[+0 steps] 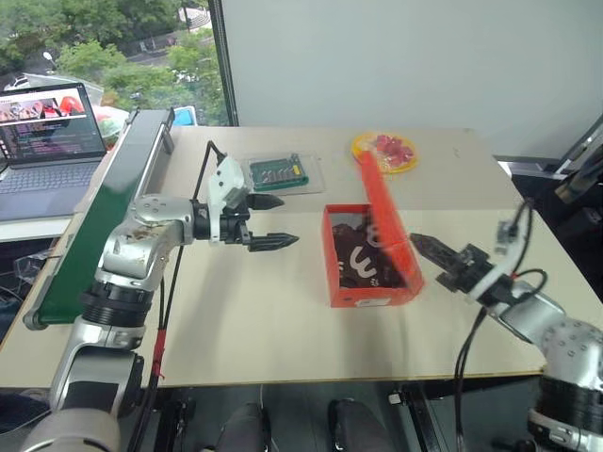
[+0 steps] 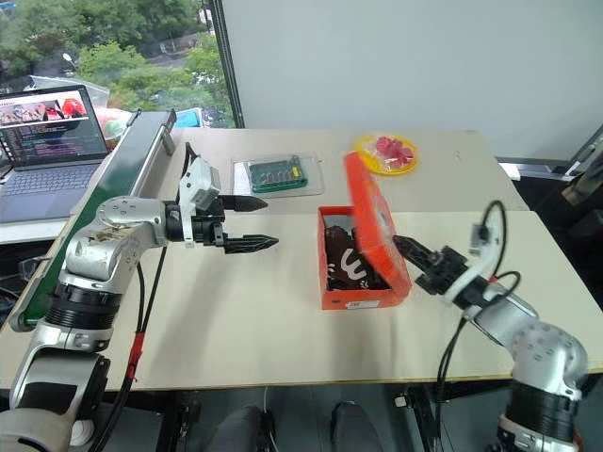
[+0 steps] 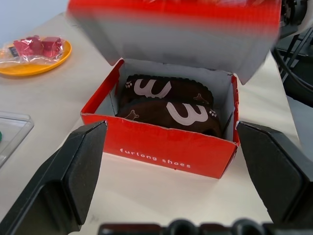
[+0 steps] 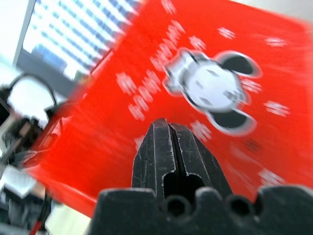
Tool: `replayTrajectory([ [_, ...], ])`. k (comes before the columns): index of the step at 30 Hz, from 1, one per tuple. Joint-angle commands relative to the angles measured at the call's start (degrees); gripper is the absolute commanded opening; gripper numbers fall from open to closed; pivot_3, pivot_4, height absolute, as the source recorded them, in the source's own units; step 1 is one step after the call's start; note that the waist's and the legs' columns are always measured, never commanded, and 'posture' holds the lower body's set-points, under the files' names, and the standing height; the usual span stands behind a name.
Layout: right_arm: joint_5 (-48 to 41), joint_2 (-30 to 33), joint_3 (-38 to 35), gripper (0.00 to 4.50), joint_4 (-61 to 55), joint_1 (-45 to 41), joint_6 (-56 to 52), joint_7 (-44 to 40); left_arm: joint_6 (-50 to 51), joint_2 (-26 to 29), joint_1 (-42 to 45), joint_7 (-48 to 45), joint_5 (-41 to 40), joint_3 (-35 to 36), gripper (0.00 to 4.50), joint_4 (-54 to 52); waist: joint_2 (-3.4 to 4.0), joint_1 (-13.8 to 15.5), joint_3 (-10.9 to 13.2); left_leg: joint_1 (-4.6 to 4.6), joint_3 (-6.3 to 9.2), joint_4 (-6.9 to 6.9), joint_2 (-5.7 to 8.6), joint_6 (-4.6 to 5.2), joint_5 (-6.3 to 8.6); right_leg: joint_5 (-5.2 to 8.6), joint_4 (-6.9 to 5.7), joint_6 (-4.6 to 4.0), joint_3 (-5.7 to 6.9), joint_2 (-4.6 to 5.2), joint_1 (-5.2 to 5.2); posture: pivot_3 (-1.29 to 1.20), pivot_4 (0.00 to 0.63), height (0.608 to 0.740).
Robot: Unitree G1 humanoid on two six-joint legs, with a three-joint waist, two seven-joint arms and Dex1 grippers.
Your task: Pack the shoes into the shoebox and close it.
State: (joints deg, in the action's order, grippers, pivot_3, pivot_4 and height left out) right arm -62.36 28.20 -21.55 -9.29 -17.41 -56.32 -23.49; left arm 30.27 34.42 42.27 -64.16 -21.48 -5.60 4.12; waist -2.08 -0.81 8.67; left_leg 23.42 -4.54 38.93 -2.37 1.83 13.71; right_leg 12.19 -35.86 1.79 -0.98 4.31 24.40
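Next, my right gripper should push the lid down with its closed fingers until it is lying flat across the shoebox's open top (image 1: 369, 244), over both shoes.
The red-orange shoebox (image 1: 372, 287) stands on the table, right of centre. Both dark brown shoes (image 3: 166, 105) with white curved markings lie side by side inside it. Its lid (image 1: 384, 215) is tilted up from the right-hand side, half raised over the box. My right gripper (image 1: 421, 244) is shut, and its tip rests against the lid's outer red face (image 4: 210, 88). My left gripper (image 1: 283, 221) hangs open to the left of the box, pointing at it and apart from it. Its black fingers (image 3: 73, 176) frame the box's front wall.
A clear tray with a green case of small metal tools (image 1: 281, 173) lies behind my left gripper. A yellow plate with red wrapped items (image 1: 384, 153) sits at the back of the table. A green conveyor (image 1: 104, 217) and a laptop (image 1: 47, 132) stand to the left.
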Motion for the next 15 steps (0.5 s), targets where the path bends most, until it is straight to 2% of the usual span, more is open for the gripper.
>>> replayTrajectory([
  [1, 6.9, 0.5, 6.3, 0.01, 0.6, -4.9, 2.9, -0.4, -1.0, 0.3, 0.2, 0.5, -0.3, 1.3, 4.50, -1.9, 0.00, 0.0, 0.0, 0.00, -0.01, 0.01, 0.00, 0.00, 0.00, 0.00, 0.00, 0.00, 0.00, 0.00, 0.00, 0.00, 0.150, 0.740],
  [5, 15.2, -2.2, 13.7, 0.01, 9.4, -13.4, 6.2, -1.7, -1.1, -0.2, -0.4, 1.3, -0.3, 1.2, 4.50, -2.4, 0.00, 0.0, 0.0, 0.01, -0.02, 0.02, 0.00, 0.00, 0.00, 0.00, -0.02, 0.00, 0.02, -0.01, 0.01, 0.00, 0.150, 0.740],
  [8, 23.7, -3.3, 20.9, 0.01, 18.1, -19.1, 10.9, -5.7, -0.6, -0.4, -1.1, 2.1, -0.6, 1.5, 4.50, -3.4, 0.00, -0.1, 0.0, 0.03, -0.08, 0.03, -0.01, 0.00, 0.00, 0.00, -0.02, -0.01, 0.01, -0.03, 0.06, 0.00, 0.150, 0.740],
  [15, 36.1, -5.1, 29.0, 0.01, 33.9, -23.5, 19.0, -13.0, 0.6, 0.8, -4.3, 4.2, -1.1, 2.8, 4.50, -7.2, -0.02, 0.0, 0.0, 0.33, -0.24, 0.13, 0.00, 0.00, 0.00, -0.02, -0.01, 0.01, 0.13, 0.02, 0.20, 0.00, 0.150, 0.740],
])
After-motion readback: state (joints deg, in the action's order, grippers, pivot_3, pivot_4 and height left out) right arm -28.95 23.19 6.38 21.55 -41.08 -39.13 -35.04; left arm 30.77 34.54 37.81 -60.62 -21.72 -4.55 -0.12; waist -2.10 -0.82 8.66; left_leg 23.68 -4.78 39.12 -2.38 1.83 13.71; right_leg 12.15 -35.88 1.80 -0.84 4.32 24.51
